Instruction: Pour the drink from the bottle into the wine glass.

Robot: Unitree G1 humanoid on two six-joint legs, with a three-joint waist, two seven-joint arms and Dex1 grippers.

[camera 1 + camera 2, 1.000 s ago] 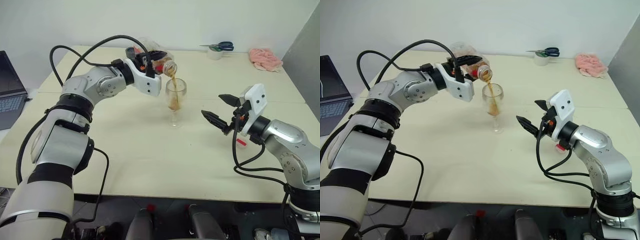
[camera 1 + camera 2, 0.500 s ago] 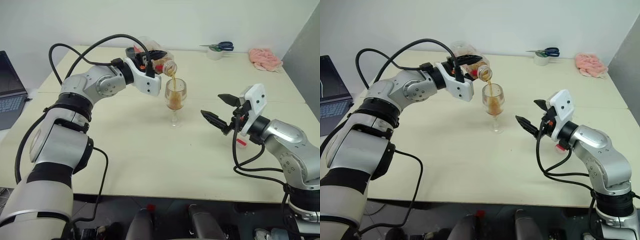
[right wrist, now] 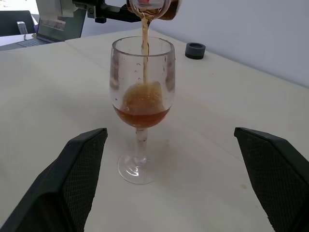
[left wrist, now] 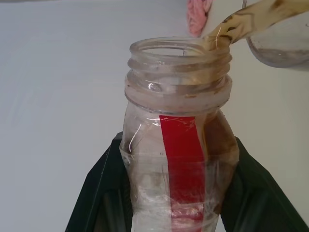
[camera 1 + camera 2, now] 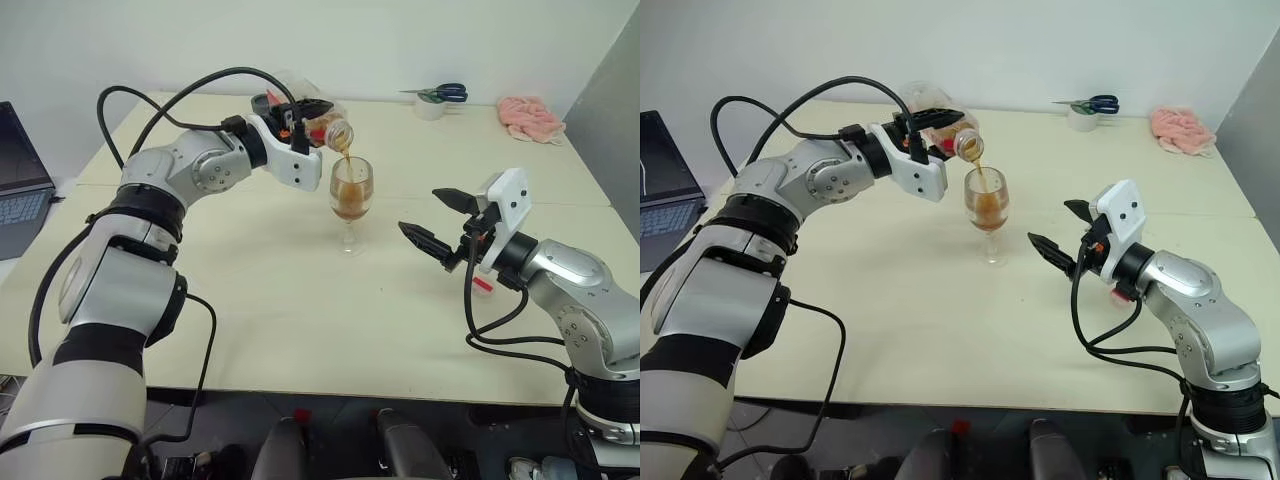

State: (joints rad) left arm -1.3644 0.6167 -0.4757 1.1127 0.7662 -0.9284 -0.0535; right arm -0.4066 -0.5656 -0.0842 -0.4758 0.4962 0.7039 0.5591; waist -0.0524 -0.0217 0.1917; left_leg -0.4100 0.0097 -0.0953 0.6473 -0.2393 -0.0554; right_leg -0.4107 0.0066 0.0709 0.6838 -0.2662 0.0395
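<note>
The left gripper will release the clear bottle upright on bare table about midway (image 5: 233, 216) between the wine glass and the laptop.
My left gripper (image 5: 300, 113) is shut on the clear bottle (image 5: 318, 124), which lies tipped with its open mouth over the wine glass (image 5: 351, 196). The bottle's red strip label (image 4: 179, 150) shows in the left wrist view. A thin amber stream of the drink (image 3: 144, 41) falls from the mouth into the bowl. More drink (image 5: 350, 204) fills the lower part of the bowl, with foam on top. The glass stands upright on the table. My right gripper (image 5: 421, 212) hangs open to the right of the glass, pointing at it and apart from it.
A small red object (image 5: 482, 285) lies on the table (image 5: 300, 300) under my right forearm. Scissors on a tape roll (image 5: 438, 96) and a pink cloth (image 5: 530, 117) sit at the far right. A dark round piece (image 3: 195, 50) lies behind the bottle. A laptop (image 5: 20, 185) is at the left.
The drink in the glass has risen while the stream keeps running. Neither arm has moved.
</note>
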